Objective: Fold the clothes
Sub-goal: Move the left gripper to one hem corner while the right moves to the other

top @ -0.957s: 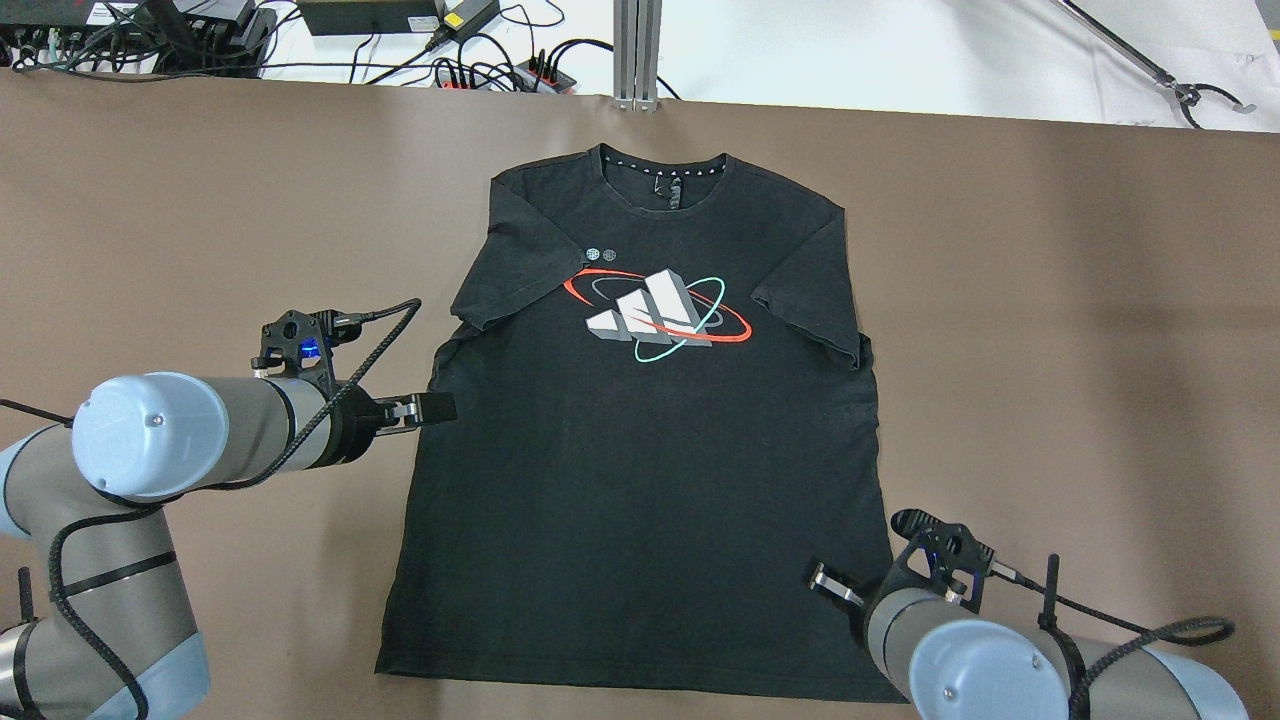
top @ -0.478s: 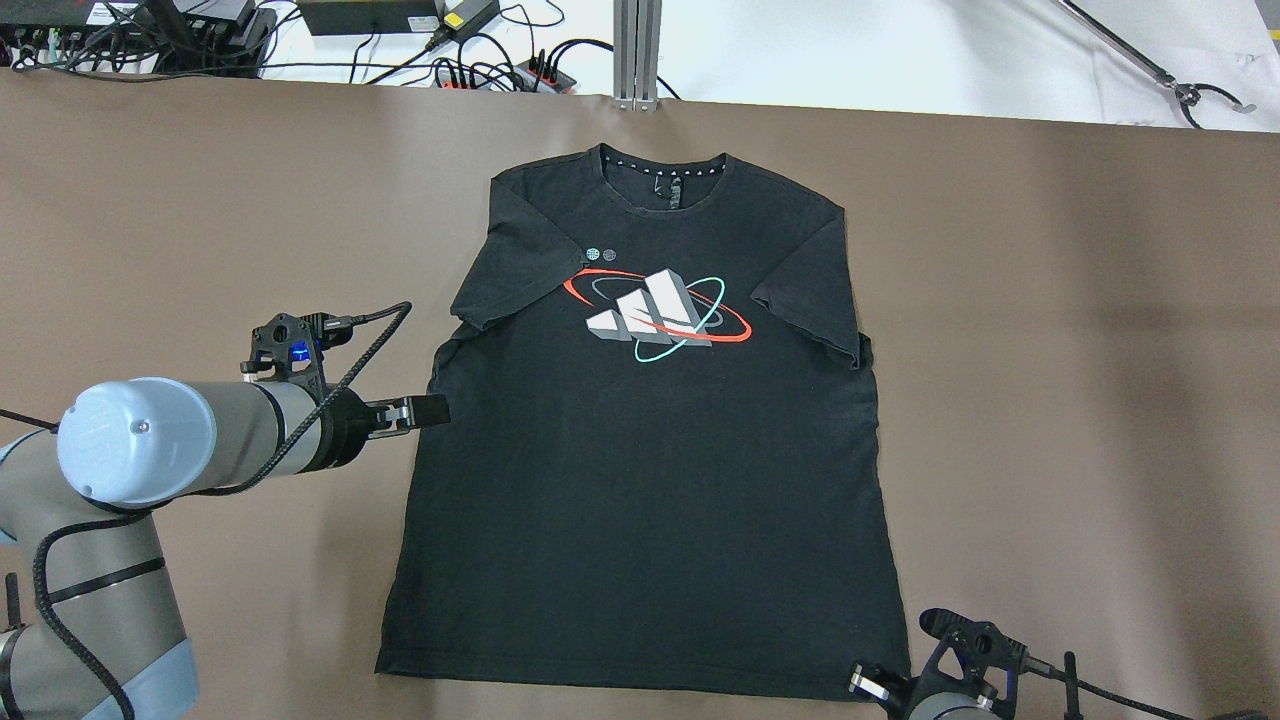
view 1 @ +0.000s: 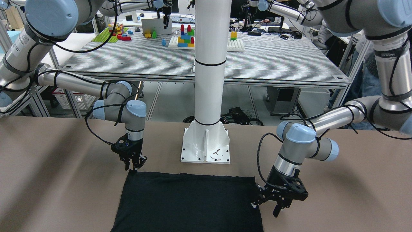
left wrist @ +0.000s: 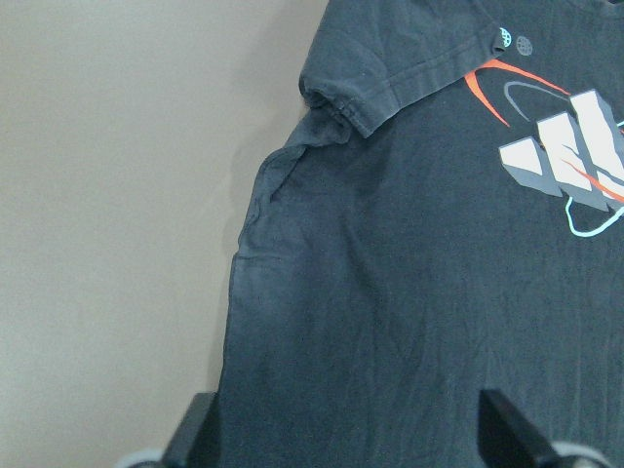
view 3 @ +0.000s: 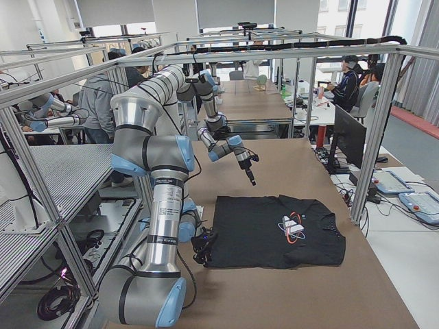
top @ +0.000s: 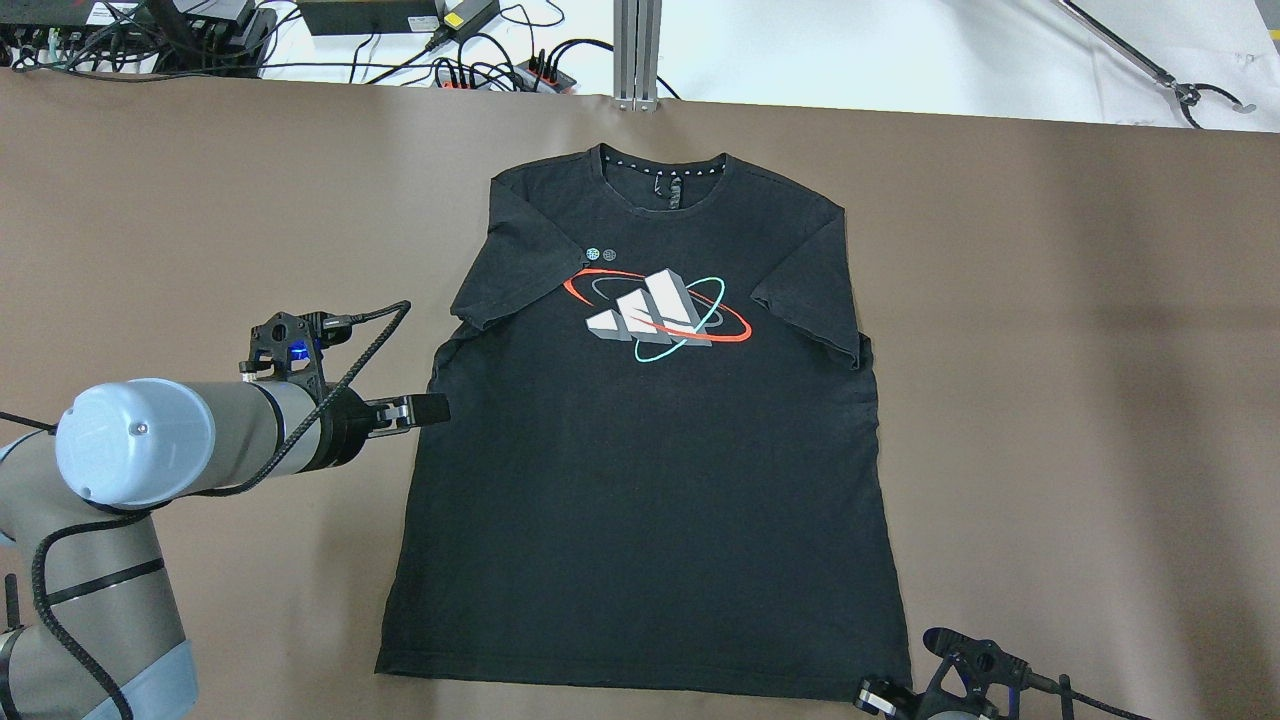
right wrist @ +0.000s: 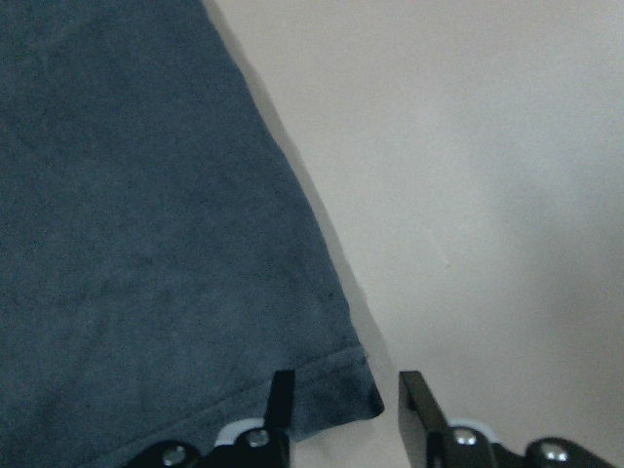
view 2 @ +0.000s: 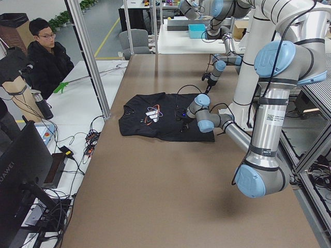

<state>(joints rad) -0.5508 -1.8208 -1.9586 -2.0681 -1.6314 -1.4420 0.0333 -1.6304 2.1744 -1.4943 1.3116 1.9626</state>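
Note:
My left gripper will close on the near hem corner (view 1: pixel 254 177) of the black T-shirt, which is at the other end of the hem from my right gripper.
The garment is a black T-shirt (top: pixel 650 480) with a white, red and teal chest logo, lying flat and face up on the brown table, collar at the far side. It also shows in the front view (view 1: pixel 186 203). My left gripper (top: pixel 430 408) is open and raised at the shirt's left side seam below the sleeve. In the left wrist view its fingertips (left wrist: pixel 200 439) stand wide apart over the fabric (left wrist: pixel 409 292). My right gripper (top: pixel 875 695) is at the shirt's near right hem corner. In the right wrist view its fingers (right wrist: pixel 280 405) straddle that corner (right wrist: pixel 356 395) with a gap.
The white pillar's base plate (view 1: pixel 206 145) stands just behind the shirt's hem, between my arms. An aluminium post (top: pixel 637 55) and power strips with cables (top: pixel 480 60) sit beyond the table's far edge. An operator (view 2: pixel 49 57) sits off the far side.
My right arm has pulled back along the shirt's right edge toward the near hem corner. My left arm has barely moved, staying at the side seam.

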